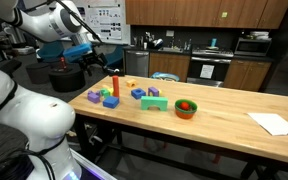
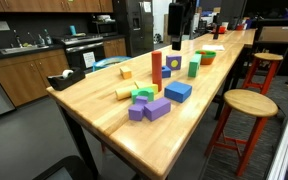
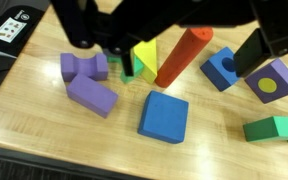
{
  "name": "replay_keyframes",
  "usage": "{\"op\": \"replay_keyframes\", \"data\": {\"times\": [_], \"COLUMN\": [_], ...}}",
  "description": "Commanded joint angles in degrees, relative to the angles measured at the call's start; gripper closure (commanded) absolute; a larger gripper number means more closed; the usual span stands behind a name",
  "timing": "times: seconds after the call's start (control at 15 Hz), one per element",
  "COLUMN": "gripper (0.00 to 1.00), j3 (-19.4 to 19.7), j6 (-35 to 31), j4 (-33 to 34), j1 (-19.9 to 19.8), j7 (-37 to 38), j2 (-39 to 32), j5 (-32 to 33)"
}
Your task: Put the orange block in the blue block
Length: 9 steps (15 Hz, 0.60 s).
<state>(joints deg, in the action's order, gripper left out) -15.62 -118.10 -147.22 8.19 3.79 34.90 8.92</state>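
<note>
Next, the gripper closes on the upper end (image 1: pixel 116 79) (image 3: pixel 198 37) of the tall orange block, so that its lower end stays free to go into the blue block.
The orange block (image 3: pixel 181 56) is a tall red-orange pillar standing upright among the toy blocks; it shows in both exterior views (image 1: pixel 114 87) (image 2: pixel 156 69). A blue block (image 3: pixel 222 68) with a round hole in its top sits just right of it. A flat blue block (image 3: pixel 164 115) lies in front. My gripper (image 3: pixel 180 60) is open and empty above the pillar, with one dark finger on each side of it, not touching. In an exterior view the gripper (image 1: pixel 100 62) hangs above and behind the blocks.
Two purple blocks (image 3: pixel 88 94), a yellow wedge (image 3: pixel 144 56), a purple block with a yellow disc (image 3: pixel 272 80) and a green block (image 3: pixel 274 128) surround the pillar. An orange bowl (image 1: pixel 186 108) and white paper (image 1: pixel 274 123) lie further along the wooden table (image 1: pixel 214 135). Stools (image 2: pixel 246 105) stand beside it.
</note>
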Motion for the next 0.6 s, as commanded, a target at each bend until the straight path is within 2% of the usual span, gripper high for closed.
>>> {"op": "replay_keyframes", "data": {"times": [0.0, 0.33, 0.53], "gripper": [0.0, 0.0, 0.0], "j3": [2.01, 8.07, 10.98], "j6": [-6.3, -14.45, -16.68], "j4": [-0.44, 0.29, 1.27], "j1": [-0.17, 0.65, 0.43], "j7": [-1.38, -13.08, -19.38], "j2": [-3.22, -7.32, -9.31], "j5": [2.92, 3.24, 2.7]}}
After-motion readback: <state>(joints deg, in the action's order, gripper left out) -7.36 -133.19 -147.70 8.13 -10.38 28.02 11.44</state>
